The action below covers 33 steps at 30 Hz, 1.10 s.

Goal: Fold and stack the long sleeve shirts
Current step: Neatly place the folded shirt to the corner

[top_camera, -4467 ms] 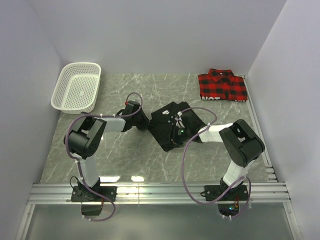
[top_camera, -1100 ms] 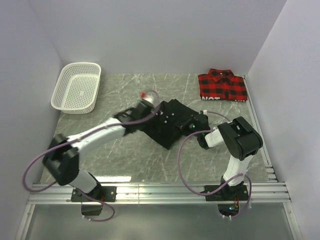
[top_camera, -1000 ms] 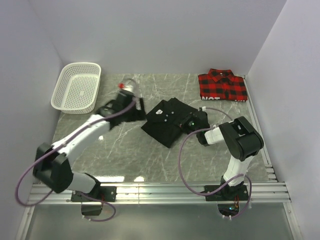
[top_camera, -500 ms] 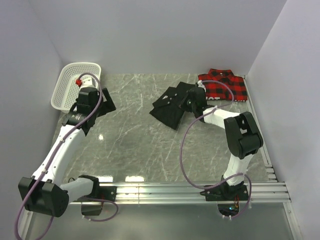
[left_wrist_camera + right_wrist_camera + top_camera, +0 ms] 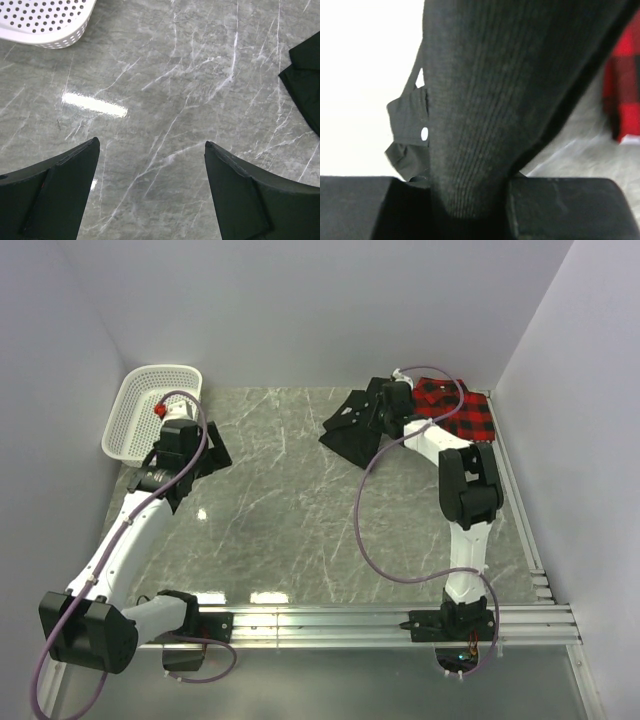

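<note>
The black shirt will go down on top of the folded red-and-black plaid shirt (image 5: 420, 414) (image 5: 624, 95) from my right gripper.
The folded black long sleeve shirt (image 5: 350, 435) hangs lifted and tilted at the back of the table, with my right gripper (image 5: 385, 412) shut on its right edge. Close up, its ribbed dark fabric (image 5: 480, 100) with one pale button fills the space between the jaws of that gripper (image 5: 470, 200). The red-and-black plaid shirt (image 5: 470, 415) lies folded in the back right corner, just right of the black one and partly behind my right arm; a strip of plaid (image 5: 622, 95) shows past the black cloth. My left gripper (image 5: 195, 465) hovers open over bare marble (image 5: 151, 142), holding nothing.
A white mesh basket (image 5: 152, 412) stands at the back left, its rim (image 5: 45, 20) just beyond my left gripper. A corner of the black shirt (image 5: 305, 85) shows at the right edge of the left wrist view. Walls close in the table on three sides.
My right gripper has carried the black shirt from mid-table back and to the right, up beside the plaid shirt. My left arm swung away toward the basket earlier and has barely moved since.
</note>
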{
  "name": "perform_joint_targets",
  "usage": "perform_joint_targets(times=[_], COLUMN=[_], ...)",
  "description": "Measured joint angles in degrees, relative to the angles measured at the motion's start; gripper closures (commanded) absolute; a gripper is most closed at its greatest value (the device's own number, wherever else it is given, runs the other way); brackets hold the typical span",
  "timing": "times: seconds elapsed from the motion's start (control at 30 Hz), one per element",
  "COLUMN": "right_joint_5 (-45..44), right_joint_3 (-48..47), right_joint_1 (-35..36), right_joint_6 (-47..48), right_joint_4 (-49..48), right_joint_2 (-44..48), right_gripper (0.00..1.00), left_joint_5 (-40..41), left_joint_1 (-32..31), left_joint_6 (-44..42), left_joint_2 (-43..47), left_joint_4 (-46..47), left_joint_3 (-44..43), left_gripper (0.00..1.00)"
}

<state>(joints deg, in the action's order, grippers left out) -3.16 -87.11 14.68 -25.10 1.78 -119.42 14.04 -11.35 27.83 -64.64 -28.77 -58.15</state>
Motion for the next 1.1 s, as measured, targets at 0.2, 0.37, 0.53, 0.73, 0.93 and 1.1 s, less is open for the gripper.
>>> perform_joint_targets(times=[0.2, 0.37, 0.53, 0.73, 0.93, 1.1], right_joint_5=[-1.44, -1.29, -3.30, -1.57, -0.57, 0.20], right_joint_3=[-4.70, -6.56, -6.51, -0.13, 6.69, 13.31], right_joint_1=[-2.08, -5.77, -9.44, -17.86, -26.60, -26.64], right_joint_6=[2.71, 2.08, 0.59, -10.32, -22.21, -30.16], right_joint_4=[1.29, 0.92, -5.03, -17.16, -25.11, -29.29], right_joint_2=[-2.60, -3.32, -3.32, -2.29, -2.21, -2.34], right_gripper=[1.00, 1.00, 1.00, 1.00, 1.00, 0.99], left_joint_5=[-0.04, -0.13, -0.20, -0.20, -0.17, -0.20], left_joint_1=[0.13, 0.13, 0.15, 0.15, 0.15, 0.17], left_joint_6=[-0.17, -0.17, -0.17, -0.17, -0.17, -0.17], left_joint_2=[0.00, 0.00, 0.00, 0.00, 0.00, 0.00], left_joint_4=[1.03, 1.29, 1.57, 1.97, 2.05, 2.23], left_joint_3=[0.98, 1.60, 1.68, 2.03, 2.54, 2.56], left_gripper=[0.09, 0.10, 0.11, 0.11, 0.11, 0.12])
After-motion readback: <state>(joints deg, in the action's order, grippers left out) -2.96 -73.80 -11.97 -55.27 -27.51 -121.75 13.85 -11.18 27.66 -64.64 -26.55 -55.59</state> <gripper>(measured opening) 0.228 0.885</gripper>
